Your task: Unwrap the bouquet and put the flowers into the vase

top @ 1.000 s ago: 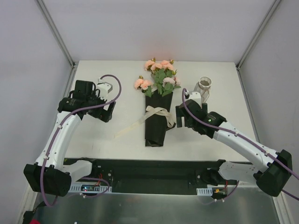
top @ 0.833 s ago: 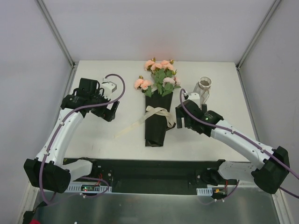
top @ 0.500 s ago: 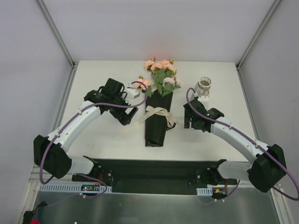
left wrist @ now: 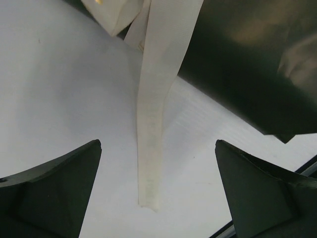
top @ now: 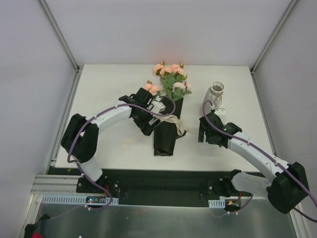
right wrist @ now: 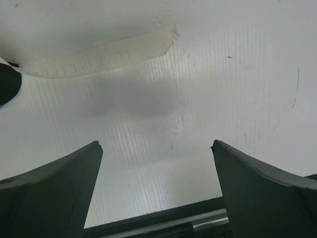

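Note:
The robot's right gripper needs to next close on the cream ribbon's tail [top: 189, 132] [right wrist: 47, 68] on the vase side, near the corner of the black paper wrap.
The bouquet lies in mid-table, its black paper wrap [top: 165, 136] tied with a cream ribbon [top: 171, 120], the peach-pink flowers [top: 171, 79] pointing to the far side. My left gripper [top: 147, 129] hovers open at the wrap's left edge. In the left wrist view a ribbon tail [left wrist: 152, 144] lies flat on the table between my open fingers [left wrist: 54, 188], beside the wrap [left wrist: 247, 64]. My right gripper [top: 203, 135] stands open and empty to the right of the wrap. Its wrist view shows another ribbon end [right wrist: 109, 53] ahead on the table. The clear glass vase [top: 216, 91] stands upright at the far right.
White walls close in the table [top: 109, 84] on three sides. The black rail of the near table edge [right wrist: 163, 223] shows under my right gripper. The left ribbon tail [top: 130, 141] trails toward the near left.
My left arm has swung from the far left of the table over to the bouquet's left side. My right gripper has drawn back a little to the right, away from the wrap.

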